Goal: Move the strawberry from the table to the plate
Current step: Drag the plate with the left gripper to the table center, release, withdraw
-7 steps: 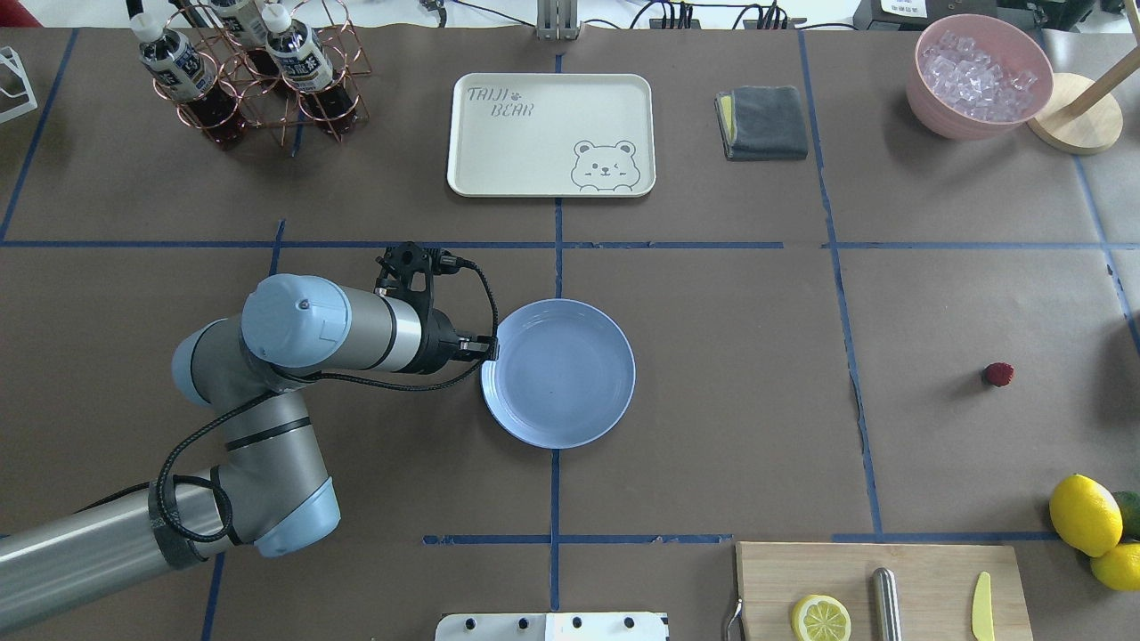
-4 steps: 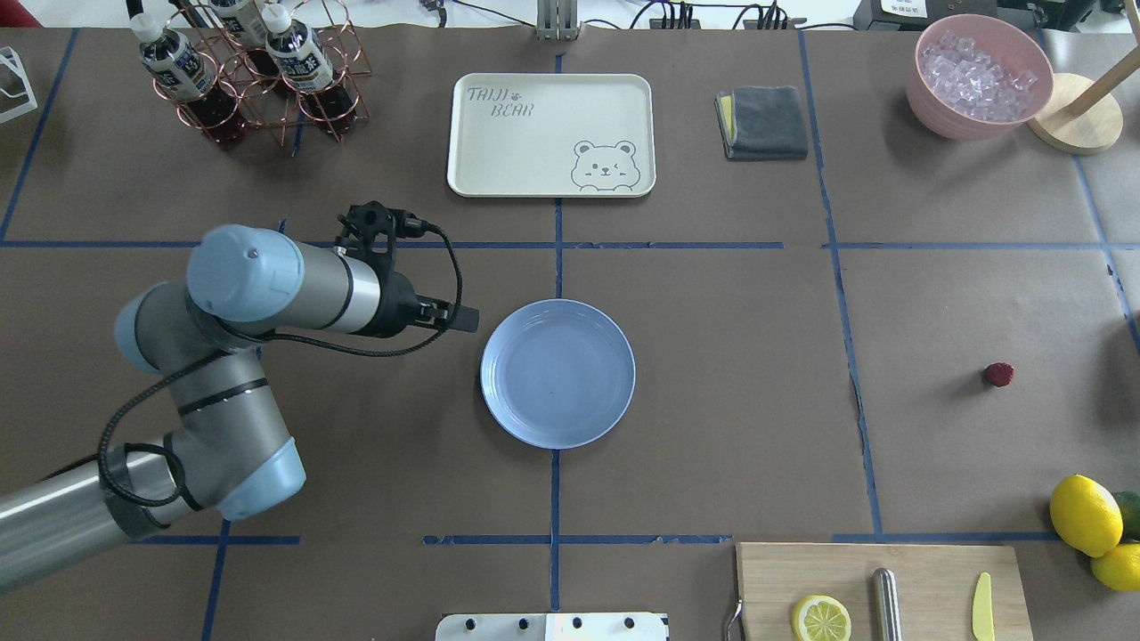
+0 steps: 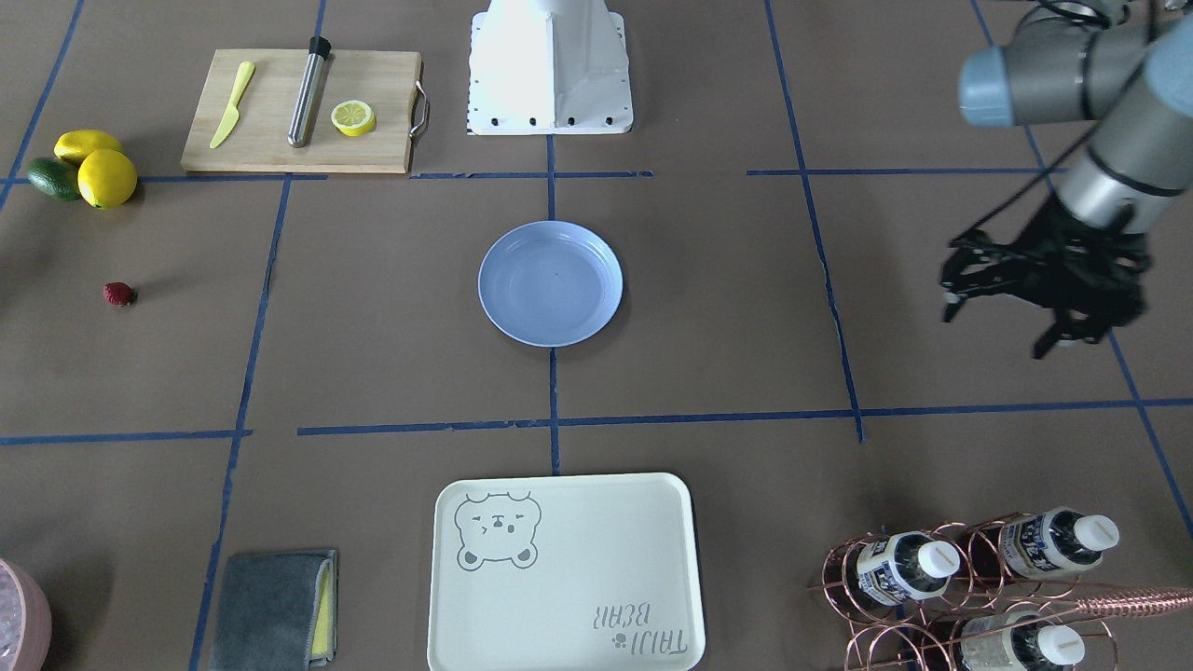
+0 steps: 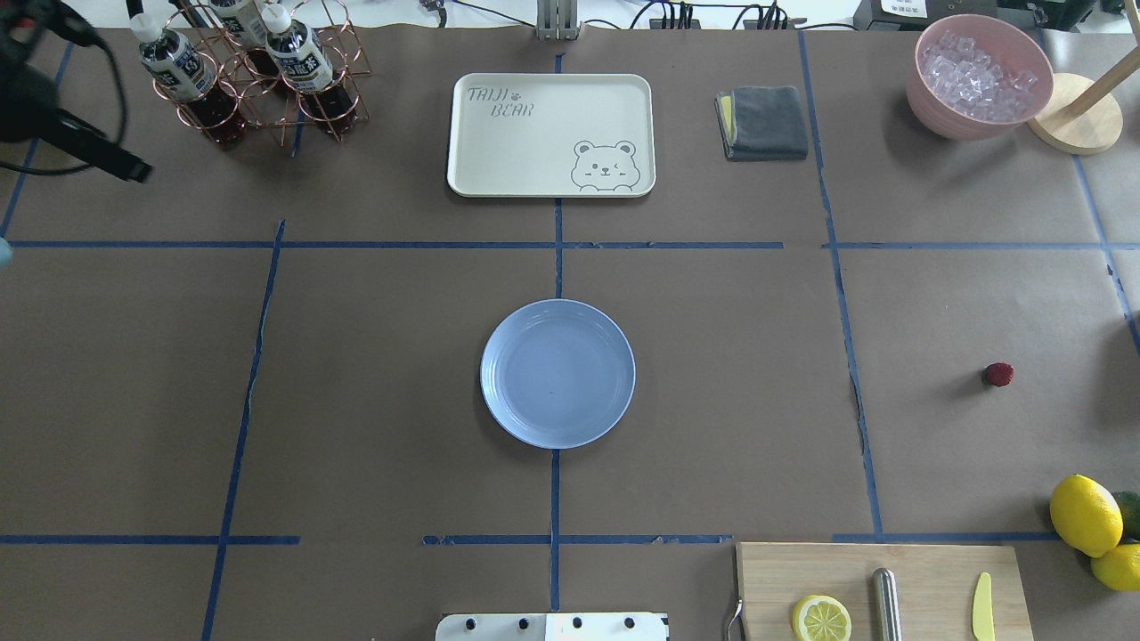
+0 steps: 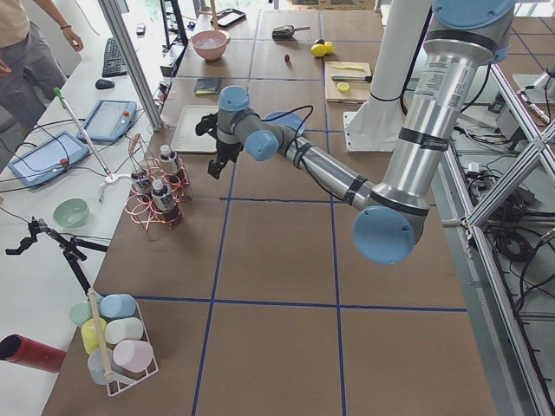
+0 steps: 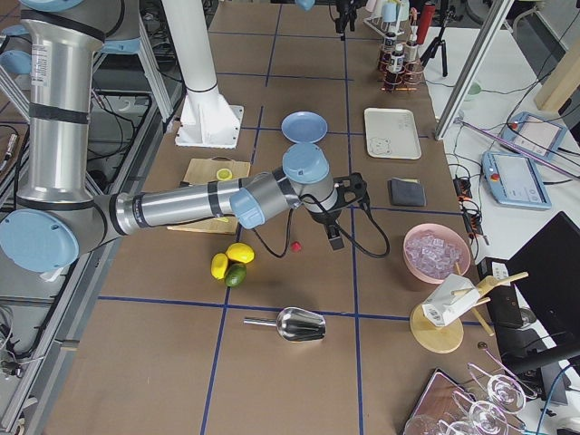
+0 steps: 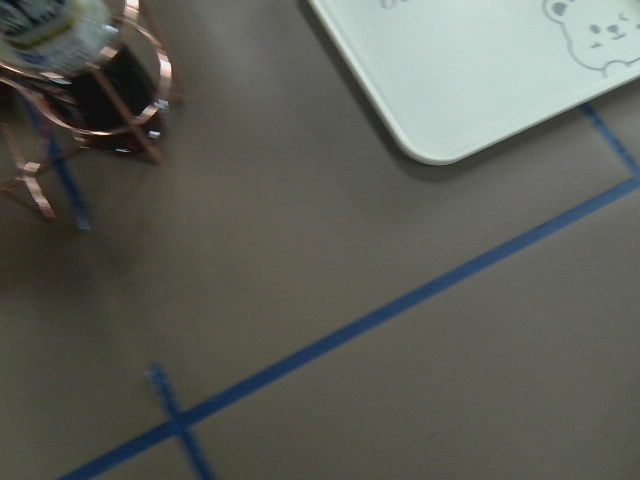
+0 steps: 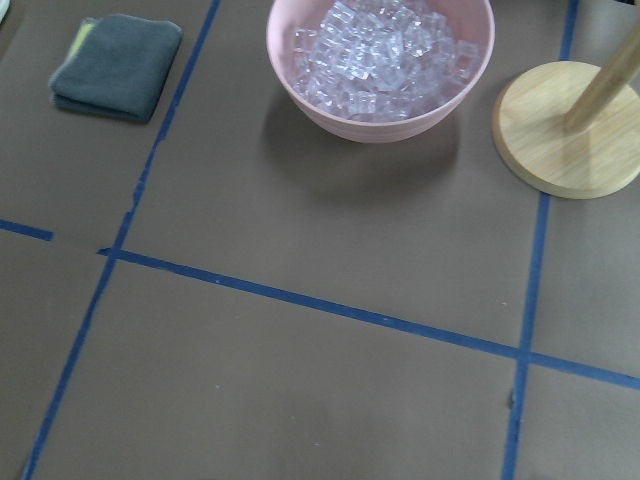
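Next, my right gripper needs to go to the red sides of the strawberry [image 3: 119, 294] lying near the lemons and close there.
The strawberry [image 4: 998, 374] is a small red berry lying alone on the brown table [image 4: 712, 427], far right in the overhead view and far left as strawberry [image 3: 118, 294] in the front view. The light-blue plate [image 4: 557, 373] sits empty at the table's middle. My left gripper [image 3: 995, 328] hovers far off by the bottle rack, its fingers apart and holding nothing. My right gripper [image 6: 333, 237] shows only in the exterior right view, raised and off to the right of the strawberry [image 6: 295, 246]. I cannot tell whether the right gripper is open or shut.
A cream bear tray [image 4: 551, 133] and a grey towel [image 4: 762, 122] lie at the back, and a pink bowl of ice [image 4: 978, 75] stands back right. A copper bottle rack [image 4: 258, 71] stands back left. Lemons [image 4: 1085, 515] and a cutting board [image 4: 882, 592] with a lemon slice are near right.
My left arm has pulled away from the plate's left rim, back and far left toward the bottle rack. The plate and strawberry have stayed put.
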`<state>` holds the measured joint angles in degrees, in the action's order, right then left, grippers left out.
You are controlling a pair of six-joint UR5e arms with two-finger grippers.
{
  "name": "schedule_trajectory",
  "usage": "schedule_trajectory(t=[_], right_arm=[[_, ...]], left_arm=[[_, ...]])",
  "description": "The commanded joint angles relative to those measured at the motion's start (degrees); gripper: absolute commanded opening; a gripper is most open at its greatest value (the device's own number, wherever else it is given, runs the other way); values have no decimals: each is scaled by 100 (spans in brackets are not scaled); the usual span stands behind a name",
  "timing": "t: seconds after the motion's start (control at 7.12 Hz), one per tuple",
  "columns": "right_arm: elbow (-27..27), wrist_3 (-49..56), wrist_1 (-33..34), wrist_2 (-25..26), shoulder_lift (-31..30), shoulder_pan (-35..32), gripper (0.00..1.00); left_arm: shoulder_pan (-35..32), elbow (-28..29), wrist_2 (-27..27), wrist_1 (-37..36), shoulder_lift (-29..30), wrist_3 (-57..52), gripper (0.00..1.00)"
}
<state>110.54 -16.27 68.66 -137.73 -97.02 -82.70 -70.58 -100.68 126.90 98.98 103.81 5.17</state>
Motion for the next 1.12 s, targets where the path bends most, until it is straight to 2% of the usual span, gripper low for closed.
schedule_trajectory(t=[0.0,0.28,0.56,0.7,0.84,0.98], right_arm=[[161,-410,-151,9,104,586,100],[240,-990,-151,315,183,1227,100],[171,-1142,-194,990,-244,1825,100],[-117,-1168,-665,1246,-413,2098,100],[-642,-1438,-1522,1353,-458,2274,100],[-1091,-1928,-2349,1737,-467,2668,100]], left_arm=[[-1690,871,389,-1384,-274,-1631,100],[-2003,735,459,-1355,-1245,-1650,100],[-1995,567,398,-1618,-1302,-1615,100],[-1995,558,406,-1619,-1302,-1615,100],[-1995,515,406,-1619,-1302,-1624,100],[-1995,514,424,-1619,-1302,-1624,100]])
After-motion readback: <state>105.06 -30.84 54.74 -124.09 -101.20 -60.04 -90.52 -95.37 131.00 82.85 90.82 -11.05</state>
